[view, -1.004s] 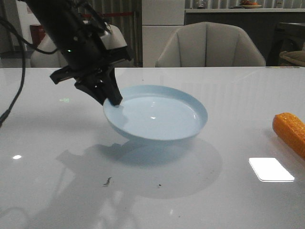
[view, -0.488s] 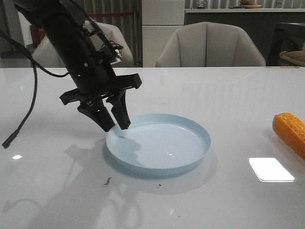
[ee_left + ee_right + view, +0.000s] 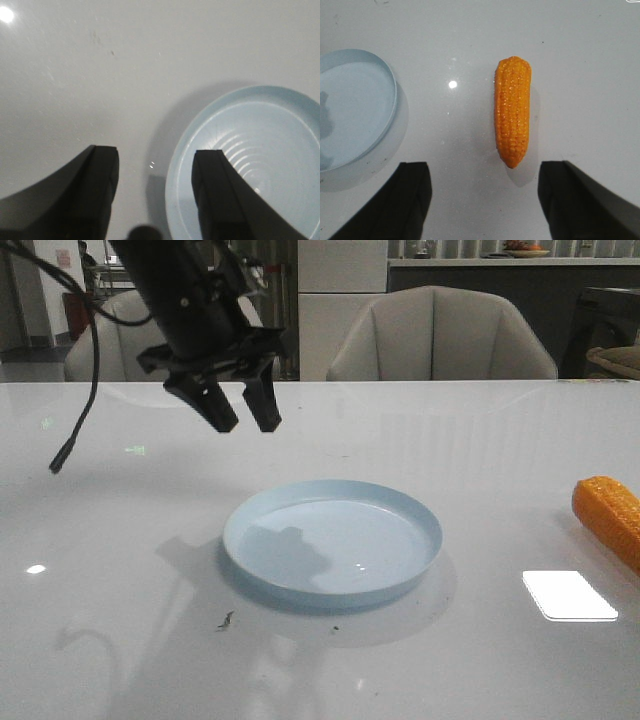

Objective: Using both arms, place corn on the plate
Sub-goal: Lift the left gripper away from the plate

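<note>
My right gripper needs to close around the middle of the orange corn (image 3: 617,520) (image 3: 512,107), so that both its blunt end and its tapered tip stick out.
The pale blue plate (image 3: 332,543) lies flat on the white table, near the middle. My left gripper (image 3: 243,425) is open and empty, raised above the table behind the plate's left rim. In the left wrist view the plate (image 3: 280,150) shows beyond my open left gripper (image 3: 155,157). The orange corn (image 3: 611,515) lies on the table at the far right edge, partly cut off. In the right wrist view the corn (image 3: 512,117) lies whole, with its tapered tip toward my right gripper (image 3: 485,172), which is open, empty and above the table. The plate's rim (image 3: 390,90) shows there too.
The glossy white table (image 3: 480,440) carries a bright light reflection (image 3: 568,595) at front right and small dark specks (image 3: 226,620) in front of the plate. Grey chairs (image 3: 440,335) stand behind the far edge. A black cable (image 3: 75,440) hangs from the left arm.
The left gripper lowered the plate from a tilted hold to flat on the table, let go of its rim, and rose up and back, open. The corn has not moved.
</note>
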`<state>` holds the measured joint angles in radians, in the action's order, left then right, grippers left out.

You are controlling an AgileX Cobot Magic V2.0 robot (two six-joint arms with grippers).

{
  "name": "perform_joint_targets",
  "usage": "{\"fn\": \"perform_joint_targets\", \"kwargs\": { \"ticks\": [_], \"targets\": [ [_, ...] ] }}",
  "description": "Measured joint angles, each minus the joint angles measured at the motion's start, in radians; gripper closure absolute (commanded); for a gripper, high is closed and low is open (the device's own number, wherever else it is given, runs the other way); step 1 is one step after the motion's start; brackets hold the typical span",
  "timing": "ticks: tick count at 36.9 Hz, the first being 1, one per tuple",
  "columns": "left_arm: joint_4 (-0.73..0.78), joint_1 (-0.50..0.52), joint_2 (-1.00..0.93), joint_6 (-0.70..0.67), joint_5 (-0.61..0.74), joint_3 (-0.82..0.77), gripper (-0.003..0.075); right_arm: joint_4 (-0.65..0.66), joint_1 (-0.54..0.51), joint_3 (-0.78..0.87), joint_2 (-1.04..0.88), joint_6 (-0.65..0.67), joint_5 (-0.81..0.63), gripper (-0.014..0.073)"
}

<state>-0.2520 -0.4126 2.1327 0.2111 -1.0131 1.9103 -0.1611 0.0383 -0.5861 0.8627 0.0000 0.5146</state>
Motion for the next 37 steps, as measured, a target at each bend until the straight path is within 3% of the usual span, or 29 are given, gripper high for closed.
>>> {"fn": "perform_joint_targets", "kwargs": {
  "ticks": [14, 29, 37],
  "targets": [
    [0.051, 0.097, -0.127, 0.0, -0.027, 0.159, 0.031, 0.0, 0.0, 0.0, 0.0, 0.0, 0.0, 0.0033],
    [0.099, 0.28, -0.318, 0.0, -0.035, 0.161, 0.031, 0.0, 0.0, 0.0, 0.0, 0.0, 0.0, 0.0033],
    [0.102, 0.349, -0.437, 0.002, 0.1, 0.058, 0.0311, 0.0, 0.0, 0.0, 0.0, 0.0, 0.0, 0.0033]
  ]
}}
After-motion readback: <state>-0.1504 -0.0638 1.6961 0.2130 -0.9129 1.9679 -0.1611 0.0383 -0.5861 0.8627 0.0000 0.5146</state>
